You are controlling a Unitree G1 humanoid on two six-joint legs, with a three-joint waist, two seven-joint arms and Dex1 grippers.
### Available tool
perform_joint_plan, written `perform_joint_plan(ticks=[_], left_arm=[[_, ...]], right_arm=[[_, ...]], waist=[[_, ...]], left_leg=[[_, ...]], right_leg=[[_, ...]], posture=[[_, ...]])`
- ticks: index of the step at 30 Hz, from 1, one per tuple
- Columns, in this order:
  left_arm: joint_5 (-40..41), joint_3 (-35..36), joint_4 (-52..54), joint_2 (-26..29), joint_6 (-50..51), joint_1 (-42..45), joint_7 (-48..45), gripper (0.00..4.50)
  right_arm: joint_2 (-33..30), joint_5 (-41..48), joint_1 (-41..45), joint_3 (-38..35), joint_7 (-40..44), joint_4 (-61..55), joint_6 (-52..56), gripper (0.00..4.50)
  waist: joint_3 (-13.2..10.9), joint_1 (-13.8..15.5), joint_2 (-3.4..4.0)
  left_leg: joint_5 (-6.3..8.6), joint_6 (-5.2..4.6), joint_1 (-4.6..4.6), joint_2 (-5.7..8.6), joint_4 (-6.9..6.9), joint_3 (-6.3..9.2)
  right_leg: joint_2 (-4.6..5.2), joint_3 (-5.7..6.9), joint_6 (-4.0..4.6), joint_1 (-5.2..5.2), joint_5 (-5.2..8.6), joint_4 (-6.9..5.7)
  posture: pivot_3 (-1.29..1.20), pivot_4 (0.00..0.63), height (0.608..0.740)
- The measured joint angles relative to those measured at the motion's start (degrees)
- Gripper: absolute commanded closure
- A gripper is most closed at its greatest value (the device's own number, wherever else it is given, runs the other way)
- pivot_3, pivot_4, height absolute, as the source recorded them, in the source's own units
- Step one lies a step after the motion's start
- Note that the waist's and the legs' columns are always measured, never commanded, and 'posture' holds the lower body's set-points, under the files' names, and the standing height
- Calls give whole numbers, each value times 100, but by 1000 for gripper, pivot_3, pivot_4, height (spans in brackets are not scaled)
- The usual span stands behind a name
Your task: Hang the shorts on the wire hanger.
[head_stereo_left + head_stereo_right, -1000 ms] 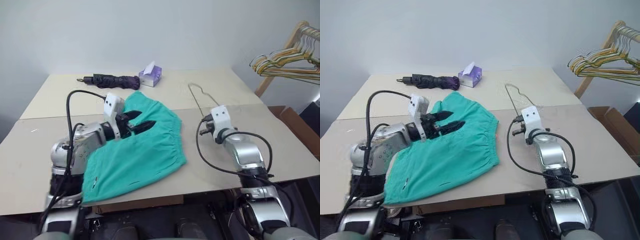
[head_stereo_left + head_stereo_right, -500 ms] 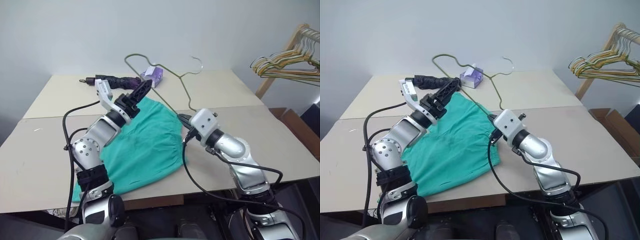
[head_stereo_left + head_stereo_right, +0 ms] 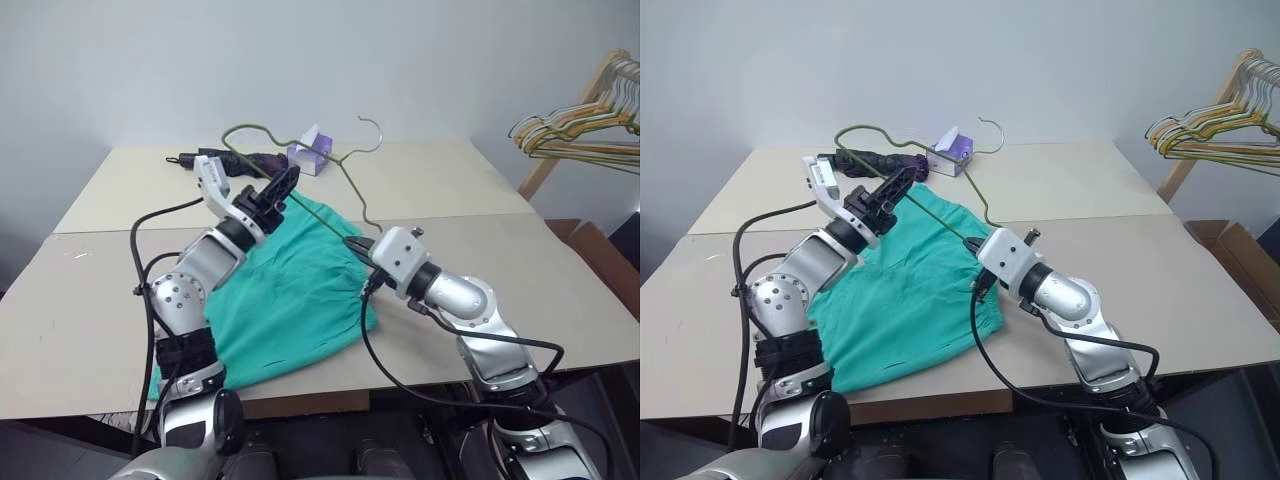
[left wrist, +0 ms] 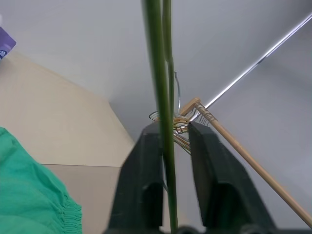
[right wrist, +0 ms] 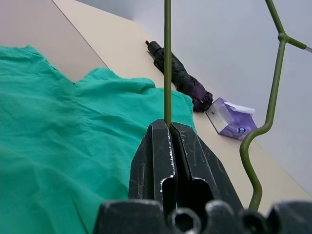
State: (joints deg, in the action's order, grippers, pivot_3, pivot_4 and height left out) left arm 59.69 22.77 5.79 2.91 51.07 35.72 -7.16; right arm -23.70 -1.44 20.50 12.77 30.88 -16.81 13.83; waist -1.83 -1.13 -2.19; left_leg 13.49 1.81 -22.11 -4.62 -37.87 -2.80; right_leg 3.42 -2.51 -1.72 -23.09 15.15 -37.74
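My right gripper pinches just the hanger's straight bottom wire; it should open and take the hanger's bent corner (image 3: 379, 229) while my left gripper holds on.
The teal-green shorts (image 3: 290, 295) lie spread flat on the table (image 3: 90, 300), reaching its near edge. The wire hanger (image 5: 167, 58) is held up in the air above them, tilted, with its hook pointing up toward the back wall. My left gripper (image 3: 286, 182) is open around the hanger's wire (image 4: 159, 73) over the far end of the shorts. My right gripper (image 3: 353, 241) is shut on the same wire lower down, at the right edge of the shorts by the waistband. One of its black fingers (image 5: 155, 151) pinches the wire from the side.
A folded dark umbrella (image 3: 250, 160) and a small purple tissue box (image 3: 312, 153) lie at the back of the table. A wooden rack with a bunch of yellow and grey hangers (image 3: 575, 125) stands off the table's right side.
The right gripper has lifted the hanger off the table and carried it left over the shorts. The left gripper rose from the shorts and came around the wire, not yet shut on it.
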Motion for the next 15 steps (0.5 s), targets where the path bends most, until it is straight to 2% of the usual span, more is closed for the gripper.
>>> perform_joint_plan(ticks=[8, 11, 15], left_arm=[[-26, -172, 2, 38, -219, -78, -14, 4437], [-211, -401, 7, 203, -248, -83, -80, 4500], [-491, -581, 3, 260, -446, -182, -190, 4500]], right_arm=[[76, -69, 0, 10, -65, 37, 67, 4500], [35, -162, 0, 54, -21, 36, 164, 3770], [10, -248, 8, 53, -21, -14, 134, 2513]], waist=[[0, 1, 0], [0, -1, 0], [0, -8, 0]], left_leg=[[0, 0, -2, 0, 0, 0], [0, 0, -2, 0, 0, 0], [0, 0, -2, 0, 0, 0]], right_leg=[[0, 1, 0, 0, -1, 4], [0, 1, 0, 0, -1, 4], [0, 1, 0, -1, -1, 5]], posture=[[-5, 0, 740], [-3, 0, 740], [-3, 0, 740]])
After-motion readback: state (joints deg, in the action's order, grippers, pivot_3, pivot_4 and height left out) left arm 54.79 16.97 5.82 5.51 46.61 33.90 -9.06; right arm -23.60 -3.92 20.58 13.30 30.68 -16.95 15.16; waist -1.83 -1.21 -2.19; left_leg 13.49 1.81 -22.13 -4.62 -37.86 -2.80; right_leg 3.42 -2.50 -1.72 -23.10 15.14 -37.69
